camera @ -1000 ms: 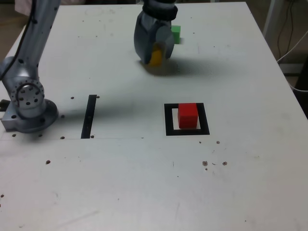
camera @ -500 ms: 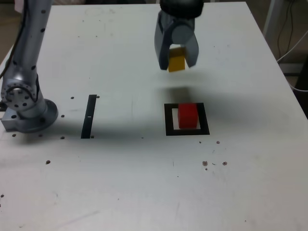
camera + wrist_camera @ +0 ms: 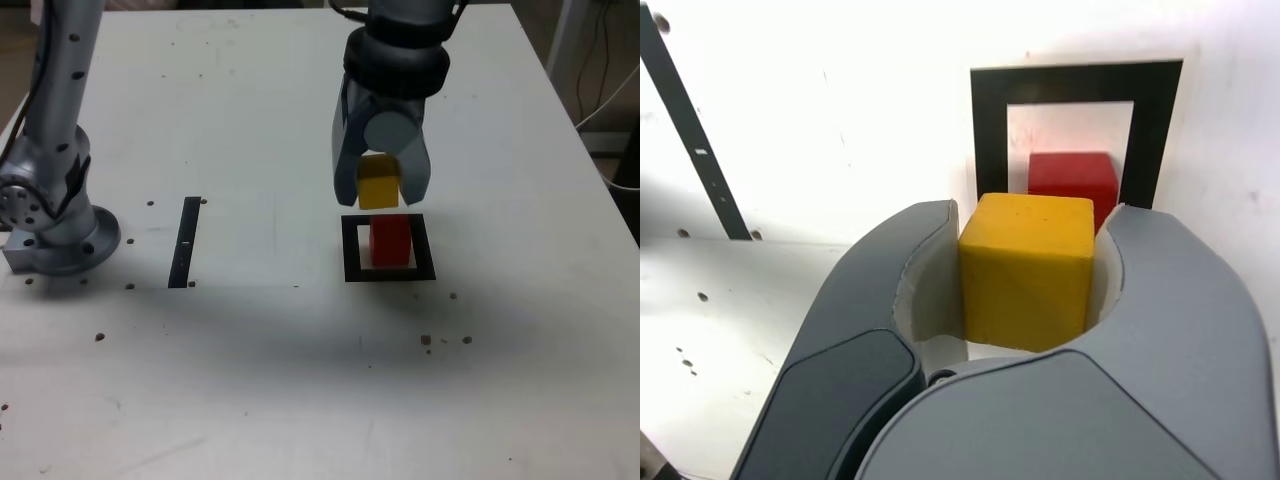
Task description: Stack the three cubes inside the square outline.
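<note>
Next, my gripper lets go of the yellow cube squarely on top of the red cube [image 3: 394, 216] [image 3: 1073, 174].
My gripper [image 3: 380, 192] is shut on the yellow cube [image 3: 378, 186], which hangs in the air just above and slightly behind the red cube [image 3: 391, 240]. The red cube sits inside the black square outline [image 3: 350, 250]. The wrist view shows the yellow cube [image 3: 1026, 268] clamped between both grey fingers [image 3: 910, 260], with the red cube [image 3: 1072, 178] and the square outline [image 3: 988, 130] beyond it. The green cube is hidden in both views.
The arm's grey base [image 3: 55, 235] stands at the exterior view's left. A thin black strip [image 3: 186, 242] lies flat between the base and the outline, also seen as the strip [image 3: 685, 135] in the wrist view. Small dark specks [image 3: 443, 340] dot the white table.
The gripper has carried the yellow cube from the table's far side toward the camera and higher, ending just over the red cube. The green cube has gone out of sight behind the arm.
</note>
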`<move>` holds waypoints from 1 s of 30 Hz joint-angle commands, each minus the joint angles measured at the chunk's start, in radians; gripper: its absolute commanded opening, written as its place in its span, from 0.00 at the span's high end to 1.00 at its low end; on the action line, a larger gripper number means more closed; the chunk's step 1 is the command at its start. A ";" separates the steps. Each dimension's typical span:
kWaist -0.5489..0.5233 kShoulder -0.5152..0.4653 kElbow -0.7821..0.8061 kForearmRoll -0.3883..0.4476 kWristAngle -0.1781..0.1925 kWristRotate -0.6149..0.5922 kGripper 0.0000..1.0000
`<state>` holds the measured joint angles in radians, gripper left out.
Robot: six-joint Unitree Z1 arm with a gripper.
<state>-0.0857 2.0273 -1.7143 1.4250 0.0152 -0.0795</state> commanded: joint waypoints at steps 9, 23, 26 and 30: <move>-0.044 0.043 -0.015 -0.003 0.003 -0.052 0.71; -0.045 0.076 -0.026 -0.008 0.017 -0.066 0.70; -0.045 0.079 -0.024 -0.010 0.017 -0.066 0.69; -0.045 0.082 -0.027 -0.016 0.017 -0.066 0.66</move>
<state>-0.1286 2.1022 -1.7388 1.4127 0.0315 -0.1436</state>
